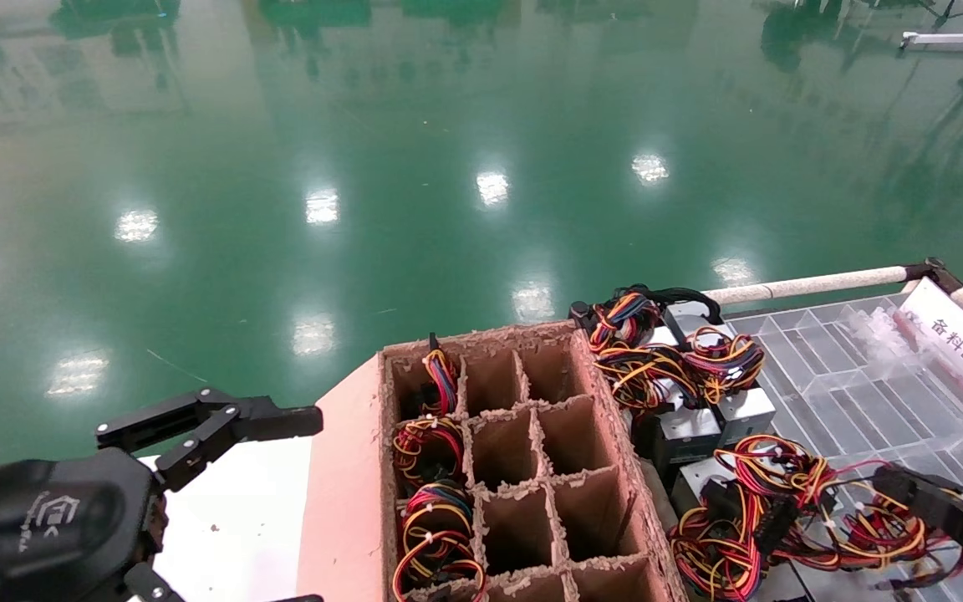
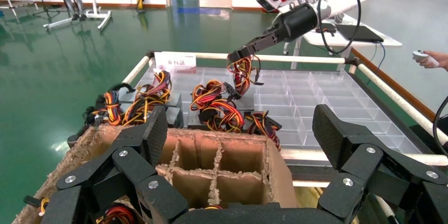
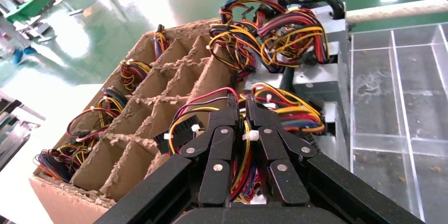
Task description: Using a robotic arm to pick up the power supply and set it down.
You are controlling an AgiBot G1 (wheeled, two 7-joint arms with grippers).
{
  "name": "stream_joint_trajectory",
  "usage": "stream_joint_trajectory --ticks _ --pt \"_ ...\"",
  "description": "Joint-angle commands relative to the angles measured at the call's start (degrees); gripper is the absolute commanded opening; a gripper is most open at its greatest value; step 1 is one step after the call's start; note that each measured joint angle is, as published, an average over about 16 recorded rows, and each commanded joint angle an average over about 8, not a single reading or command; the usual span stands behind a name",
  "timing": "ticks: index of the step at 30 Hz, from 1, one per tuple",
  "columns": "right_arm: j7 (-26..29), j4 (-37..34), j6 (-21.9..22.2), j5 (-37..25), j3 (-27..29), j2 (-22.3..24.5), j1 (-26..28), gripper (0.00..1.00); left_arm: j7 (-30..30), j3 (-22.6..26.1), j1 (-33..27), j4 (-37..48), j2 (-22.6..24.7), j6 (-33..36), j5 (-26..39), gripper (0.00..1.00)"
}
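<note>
My right gripper has the wire bundle. It will let go of it at the near end of the power supplies [image 1: 911, 568] [image 3: 257, 195], next to the clear trays.
My right gripper [image 3: 242, 110] is shut on the red, yellow and black wire bundle [image 3: 240, 155] of a grey power supply [image 1: 703, 481] lying beside the cardboard box. In the head view this gripper [image 1: 887, 483] reaches in from the lower right into the tangle of wires [image 1: 782, 502]. The left wrist view shows the robotic arm [image 2: 296, 20] from afar, white with a black wrist, its fingertips pinching the bundle [image 2: 243, 73]. Several more power supplies [image 1: 699, 368] lie behind it. My left gripper [image 1: 306, 510] hovers open and empty at the lower left, beside the box.
A brown cardboard box [image 1: 481, 339] with divider cells holds wire bundles in its left column. Clear plastic compartment trays [image 1: 866, 393] cover the cart to the right, bounded by a padded rail [image 1: 807, 284] and a white sign [image 1: 958, 339]. Green floor lies beyond.
</note>
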Motion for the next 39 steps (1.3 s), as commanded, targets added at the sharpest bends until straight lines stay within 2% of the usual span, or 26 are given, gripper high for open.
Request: stream_joint_trajectory --ticks 1,13,14,21,22,39 --pt "-1.13 -0.45 -0.78 1.81 -0.63 0.08 -0.93 0.0 0.0 0.0 0.0 0.0 0.0 0.0 0.0 1.0" --pt "-5.81 -2.1 -3.14 8.58 -3.44 0.19 -4.88 0.0 0.0 0.0 0.0 0.0 0.0 0.0 0.0 1.0" --pt "-6.15 -2.12 -3.25 9.05 -3.68 0.18 -5.2 0.03 0.0 0.0 0.0 0.0 0.0 0.0 0.0 1.0" --pt "-7.4 -2.1 -3.55 10.95 -4.67 0.2 -6.58 0.89 0.01 0.0 0.01 0.01 0.0 -0.01 -0.01 1.0" --pt "-7.44 -2.1 -3.57 11.06 -4.72 0.2 -6.66 0.98 0.01 0.0 0.01 0.01 0.0 -0.01 -0.01 1.0" --pt "-7.28 -2.03 -3.59 10.61 -4.49 0.24 -6.28 1.0 0.01 0.0 0.01 0.01 0.0 -0.01 -0.01 1.0"
